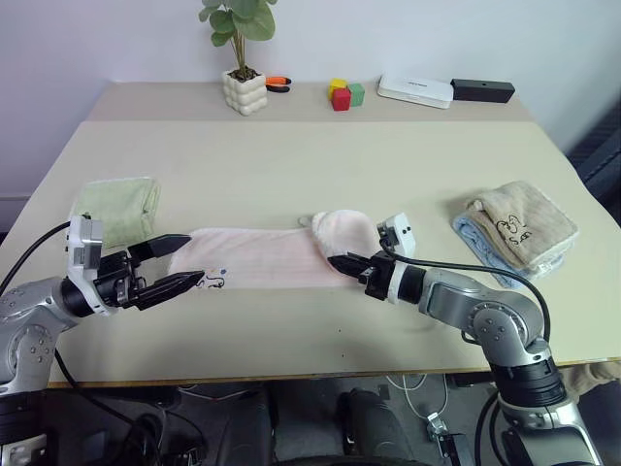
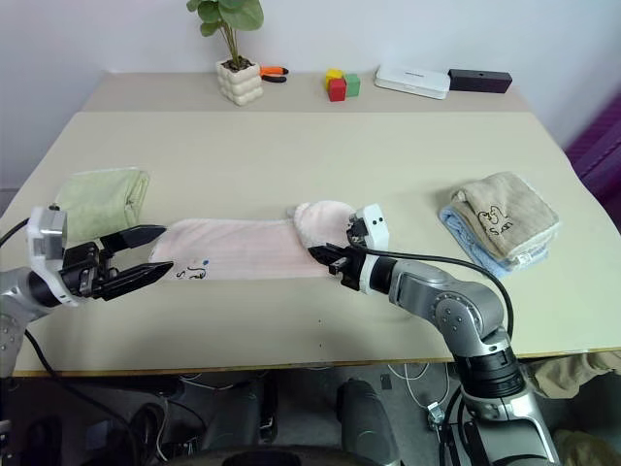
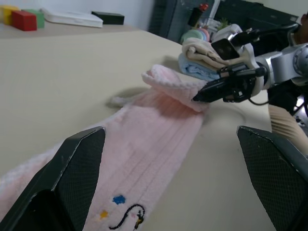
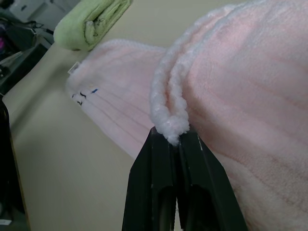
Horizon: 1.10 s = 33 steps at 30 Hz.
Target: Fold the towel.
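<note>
Next, my right gripper puts the towel's whitish edge down on the part of the towel [image 1: 277, 271] [image 4: 134, 137] between the hump and the embroidered mark.
The pale pink towel [image 1: 262, 257] lies as a long strip across the middle of the table, a small dark embroidered mark near its left end. Its right end is lifted and curled over leftward into a hump [image 1: 344, 233]. My right gripper [image 1: 347, 264] is shut on the towel's whitish edge [image 4: 168, 122] at that hump. At the towel's left end my left gripper [image 1: 175, 264] stands open, raised above the cloth and holding nothing; its two fingers [image 3: 72, 173] frame the strip in the left wrist view.
A folded light green towel [image 1: 121, 206] lies at the left, a beige towel on a blue one [image 1: 516, 233] at the right. A potted plant [image 1: 243, 87], coloured blocks [image 1: 343, 94], a white box [image 1: 415, 90] and a black box [image 1: 482, 91] stand along the back.
</note>
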{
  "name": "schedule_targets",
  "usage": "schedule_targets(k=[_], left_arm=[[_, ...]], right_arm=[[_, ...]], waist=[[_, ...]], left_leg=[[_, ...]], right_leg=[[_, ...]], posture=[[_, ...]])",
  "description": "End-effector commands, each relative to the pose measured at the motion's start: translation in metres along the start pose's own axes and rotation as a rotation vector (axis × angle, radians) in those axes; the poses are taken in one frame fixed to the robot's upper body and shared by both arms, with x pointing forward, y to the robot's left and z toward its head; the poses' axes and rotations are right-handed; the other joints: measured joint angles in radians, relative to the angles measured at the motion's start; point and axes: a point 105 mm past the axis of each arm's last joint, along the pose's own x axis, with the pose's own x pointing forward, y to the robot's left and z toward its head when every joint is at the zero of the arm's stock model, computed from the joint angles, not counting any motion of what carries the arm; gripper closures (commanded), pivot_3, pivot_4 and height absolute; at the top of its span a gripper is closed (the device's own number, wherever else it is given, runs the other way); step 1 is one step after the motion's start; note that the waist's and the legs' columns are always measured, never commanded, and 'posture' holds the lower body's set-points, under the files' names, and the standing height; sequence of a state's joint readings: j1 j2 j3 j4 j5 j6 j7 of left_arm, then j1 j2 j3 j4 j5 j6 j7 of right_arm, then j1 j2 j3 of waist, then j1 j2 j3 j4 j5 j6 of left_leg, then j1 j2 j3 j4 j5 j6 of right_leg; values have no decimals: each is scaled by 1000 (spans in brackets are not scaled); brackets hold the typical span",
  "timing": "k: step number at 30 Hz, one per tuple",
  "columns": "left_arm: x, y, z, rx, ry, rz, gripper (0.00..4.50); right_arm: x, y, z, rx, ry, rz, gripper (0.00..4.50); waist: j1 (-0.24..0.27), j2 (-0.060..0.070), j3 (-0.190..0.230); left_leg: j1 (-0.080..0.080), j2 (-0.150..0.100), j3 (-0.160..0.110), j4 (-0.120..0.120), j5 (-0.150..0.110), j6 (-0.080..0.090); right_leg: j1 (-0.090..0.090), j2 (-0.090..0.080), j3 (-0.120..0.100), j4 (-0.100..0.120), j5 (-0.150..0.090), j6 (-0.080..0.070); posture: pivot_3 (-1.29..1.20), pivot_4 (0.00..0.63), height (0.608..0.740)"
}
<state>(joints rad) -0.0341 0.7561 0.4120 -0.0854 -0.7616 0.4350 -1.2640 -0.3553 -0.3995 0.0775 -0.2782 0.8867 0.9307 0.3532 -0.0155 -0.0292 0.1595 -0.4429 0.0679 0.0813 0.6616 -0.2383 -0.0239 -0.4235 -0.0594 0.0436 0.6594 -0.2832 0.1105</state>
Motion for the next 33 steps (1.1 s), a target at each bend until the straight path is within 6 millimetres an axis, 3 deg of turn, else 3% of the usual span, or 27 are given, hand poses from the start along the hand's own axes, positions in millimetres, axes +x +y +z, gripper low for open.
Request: schedule_targets(k=[1,8,21,24,31,33], left_arm=[[-2,-5,9,29,-21,3,0],[-3,-5,12,39,-15,5,0],[1,-5,11,42,-13,-3,0],[1,-4,12,45,-14,-3,0],[5,-3,12,43,-19,-11,0],[6,-2,12,42,-20,-14,0]], right_arm=[[10,15,7,-41,-10,63,4470],[20,26,-8,-32,52,118,4470],[39,25,-18,-24,61,105,4470],[40,24,-18,-14,64,106,3608],[31,35,-14,-117,102,192,119],[22,40,2,-155,78,254,45]], waist=[[0,0,0],[2,0,0],[1,0,0],[1,0,0],[1,0,0],[2,0,0]], left_leg=[[0,0,0,0,0,0],[0,0,1,0,0,0],[0,0,1,0,0,0],[0,0,1,0,0,0],[0,0,1,0,0,0],[0,0,1,0,0,0]], right_leg=[[0,0,0,0,0,0],[0,-1,0,0,-1,-1],[0,0,0,0,-1,-1],[0,0,0,0,-1,-1],[0,0,0,0,-1,-1],[0,0,0,0,-1,-1]], posture=[[0,150,735],[0,150,735],[0,150,735],[0,150,735],[0,150,735],[0,150,735]])
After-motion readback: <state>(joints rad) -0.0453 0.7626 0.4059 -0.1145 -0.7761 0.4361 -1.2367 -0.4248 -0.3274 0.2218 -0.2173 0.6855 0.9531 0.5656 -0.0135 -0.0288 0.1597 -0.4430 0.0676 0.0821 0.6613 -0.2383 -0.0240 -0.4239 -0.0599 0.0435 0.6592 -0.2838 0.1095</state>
